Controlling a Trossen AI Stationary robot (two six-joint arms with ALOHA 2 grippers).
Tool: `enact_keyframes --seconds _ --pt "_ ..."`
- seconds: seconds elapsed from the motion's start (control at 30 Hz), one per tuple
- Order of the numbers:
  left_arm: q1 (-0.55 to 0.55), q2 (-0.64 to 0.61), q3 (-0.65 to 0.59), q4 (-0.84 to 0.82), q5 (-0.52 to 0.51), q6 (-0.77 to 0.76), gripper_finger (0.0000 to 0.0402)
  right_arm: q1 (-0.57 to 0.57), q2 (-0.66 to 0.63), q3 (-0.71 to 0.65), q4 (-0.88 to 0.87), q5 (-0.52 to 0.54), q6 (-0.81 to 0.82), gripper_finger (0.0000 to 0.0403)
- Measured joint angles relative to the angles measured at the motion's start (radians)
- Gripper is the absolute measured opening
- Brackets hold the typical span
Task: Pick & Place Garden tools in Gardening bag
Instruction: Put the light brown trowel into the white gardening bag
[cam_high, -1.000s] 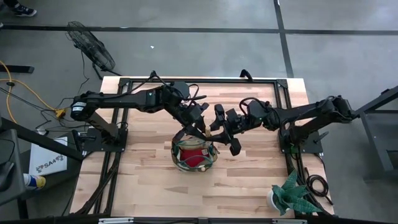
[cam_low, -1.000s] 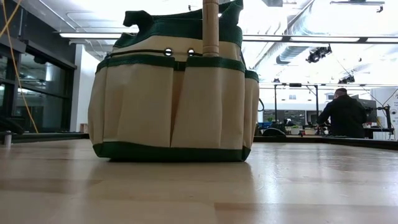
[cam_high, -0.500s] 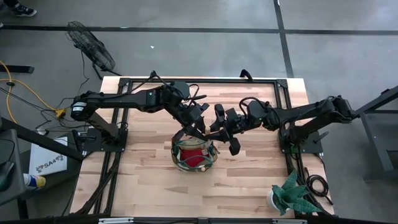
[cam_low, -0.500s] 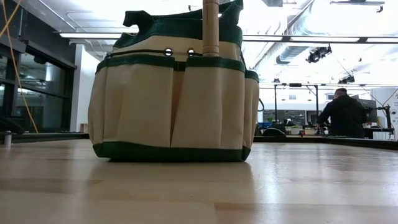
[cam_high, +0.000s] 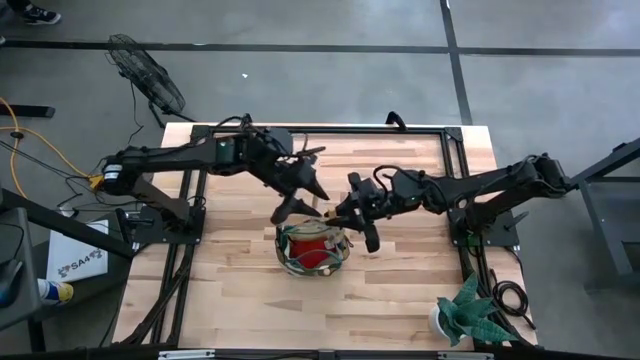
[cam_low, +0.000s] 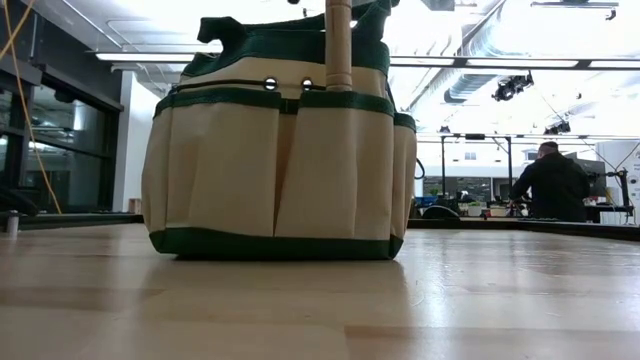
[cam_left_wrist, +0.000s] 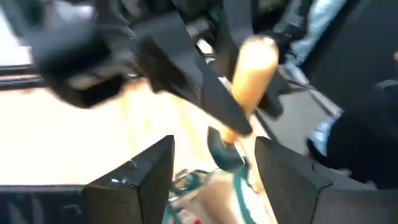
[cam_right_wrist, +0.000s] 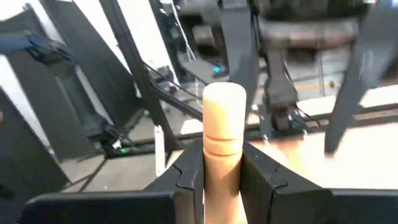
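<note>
The wooden handle in my right gripper slants across the open fingers of my left gripper, so next my left gripper swings above it and takes its rounded end (cam_left_wrist: 260, 48).
The beige gardening bag (cam_high: 313, 250) with green trim stands mid-table, a red item (cam_high: 318, 252) inside it. In the low view the bag (cam_low: 280, 160) fills the left half and a wooden handle (cam_low: 339, 45) rises from a front pocket. My right gripper (cam_high: 345, 213) is above the bag's far right rim, shut on a wooden-handled tool (cam_right_wrist: 224, 118). My left gripper (cam_high: 300, 203) hangs open just left of it. In the left wrist view the gripper's (cam_left_wrist: 214, 168) fingers stand apart on either side of the tool's handle (cam_left_wrist: 252, 74) without touching it. My right gripper pinches the tool's wooden handle (cam_right_wrist: 222, 155) between its two fingers, a little below the handle's rounded free end. The fingers come in about level from the table's right and lie across the handle. The handle stands upright above the bag; its lower end is hidden.
A green spiky plant in a white pot (cam_high: 468, 312) stands at the near right corner. A black frame (cam_high: 455, 170) runs round the table's edges. A fan (cam_high: 148, 75) stands beyond the far left corner. A person (cam_low: 555, 185) is in the room behind.
My left gripper has opened and drawn back from the wooden handle toward the table's far left, tipping as it went. The tool stays upright in my right gripper above the bag. The bag has not moved.
</note>
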Motion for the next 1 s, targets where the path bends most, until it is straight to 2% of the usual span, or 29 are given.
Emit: enact_keyframes --seconds 0.13,0.2,0.37,0.5,0.63,0.77,0.9,1.0 --pt "-0.001 -0.052 0.013 -0.051 -0.075 -0.056 0.0221 0.019 0.0 0.0 -0.038 0.068 0.004 0.006" --pt "0.0 -0.054 0.066 -0.148 -0.108 -0.076 0.0217 0.024 0.0 0.0 -0.033 0.095 0.004 0.006" --pt "-0.001 0.011 0.31 -0.469 -0.207 -0.094 0.0197 0.016 0.0 0.001 -0.017 0.145 0.015 0.006" --pt "-0.001 0.109 0.514 -0.648 -0.231 -0.124 0.0179 -0.002 -0.001 0.002 0.001 0.146 0.015 0.006" --pt "-0.017 0.206 0.68 -0.734 -0.247 -0.124 0.0166 -0.019 -0.002 0.003 0.018 0.147 0.01 0.006" --pt "-0.044 0.291 0.795 -0.773 -0.297 -0.09 0.016 -0.025 -0.002 0.004 0.004 0.157 -0.009 0.006" --pt "-0.063 0.344 0.862 -0.805 -0.362 -0.068 0.0159 -0.025 -0.003 0.004 -0.022 0.171 -0.033 0.006" --pt "-0.067 0.35 0.848 -0.838 -0.396 -0.068 0.0159 -0.025 -0.003 0.004 -0.027 0.17 -0.043 0.006"
